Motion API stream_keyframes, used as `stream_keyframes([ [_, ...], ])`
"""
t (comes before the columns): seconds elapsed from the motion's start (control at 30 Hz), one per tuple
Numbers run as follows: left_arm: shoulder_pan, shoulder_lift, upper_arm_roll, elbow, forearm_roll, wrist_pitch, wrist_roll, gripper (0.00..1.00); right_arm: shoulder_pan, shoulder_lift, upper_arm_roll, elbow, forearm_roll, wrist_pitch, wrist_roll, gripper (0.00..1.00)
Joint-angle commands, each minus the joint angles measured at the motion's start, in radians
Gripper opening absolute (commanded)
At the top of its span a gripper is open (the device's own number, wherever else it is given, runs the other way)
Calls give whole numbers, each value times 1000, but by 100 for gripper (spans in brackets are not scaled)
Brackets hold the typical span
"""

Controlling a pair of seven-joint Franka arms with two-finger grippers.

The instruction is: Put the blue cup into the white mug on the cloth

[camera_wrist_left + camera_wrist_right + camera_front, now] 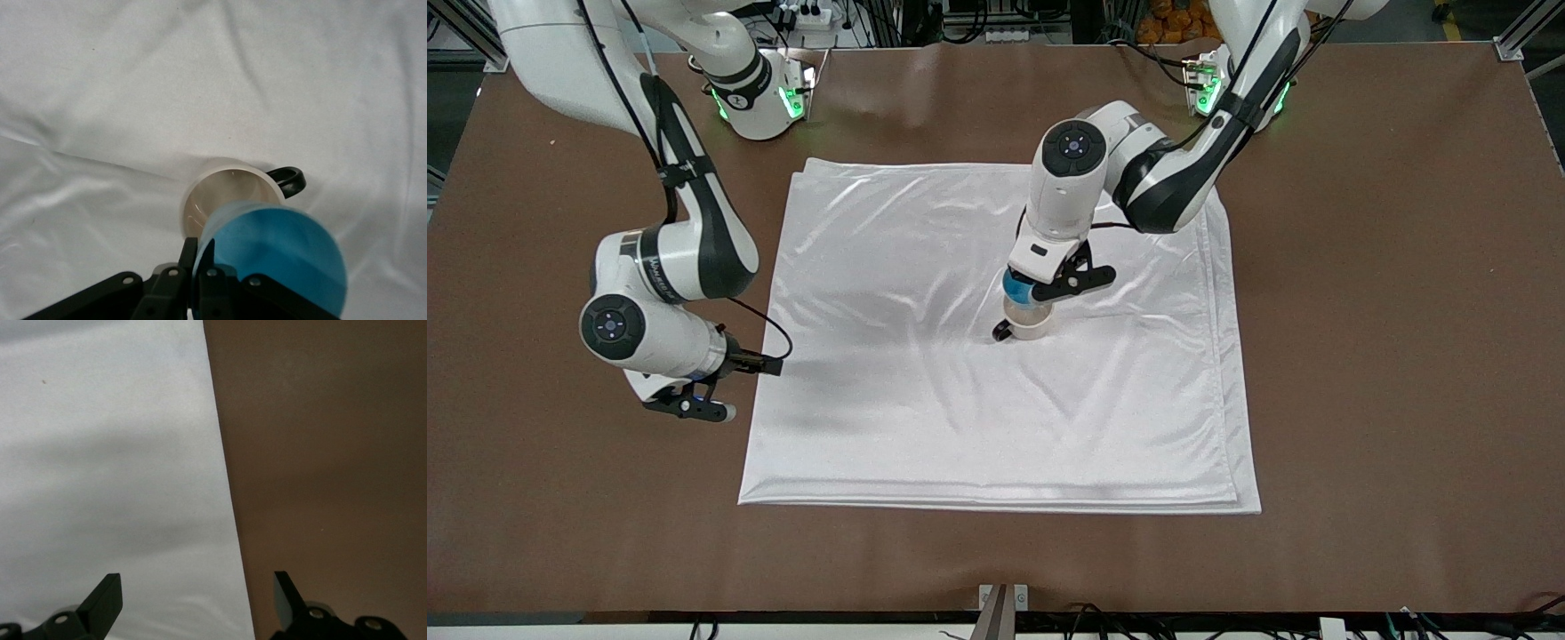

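Note:
The robot's left gripper will release the blue cup down inside the round opening of the white mug [1029, 316] [231, 208] that has the black handle.
The white mug [1030, 325] with its black loop handle [1001, 333] stands upright near the middle of the white cloth [925, 400]. My left gripper [1024, 293] is shut on the rim of the blue cup [1017, 288] and holds it just above the mug's mouth. In the left wrist view the blue cup [280, 257] hangs tilted over the mug [223, 193], covering part of its opening, with my left gripper [199, 257] pinching its wall. My right gripper [694, 409] is open and empty over the cloth's edge at the right arm's end; in its wrist view [197, 590] it waits.
The brown table [1387, 356] surrounds the cloth. The cloth's edge [223, 487] runs between my right gripper's fingers. A metal bracket [1003, 597] sits at the table's near edge.

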Motion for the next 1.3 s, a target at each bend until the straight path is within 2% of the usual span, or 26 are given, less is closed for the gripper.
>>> stream_keyframes([
  [0.0,4,10,2,-1,36,-7,-30,0,-67,-69,15,-71,-17,23,-115,100],
  [0.3,-4,28,2,0,72,-2,-57,0,-96,-172,13,-183,-53,47,-163,100],
  [0.5,-4,59,4,9,86,9,-67,0,-116,-233,15,-293,-63,150,-168,100],
  [0.8,-1,75,4,22,85,36,-67,0,-159,-321,15,-303,-62,47,-252,100],
  [0.83,-1,78,4,26,85,36,-67,4,-160,-331,15,-301,-62,29,-261,100],
  [0.87,-1,84,4,31,85,36,-68,21,-160,-342,15,-299,-62,8,-269,100],
  [0.9,1,87,4,32,85,36,-68,42,-162,-353,15,-296,-62,-12,-273,100],
  [0.93,1,87,5,32,86,36,-68,75,-168,-365,15,-295,-62,-28,-280,100],
  [0.97,1,88,5,32,86,36,-67,100,-172,-379,15,-293,-62,-45,-286,100],
  [1.27,4,85,5,48,86,36,-67,100,-176,-451,18,-208,-62,-239,-303,100],
])
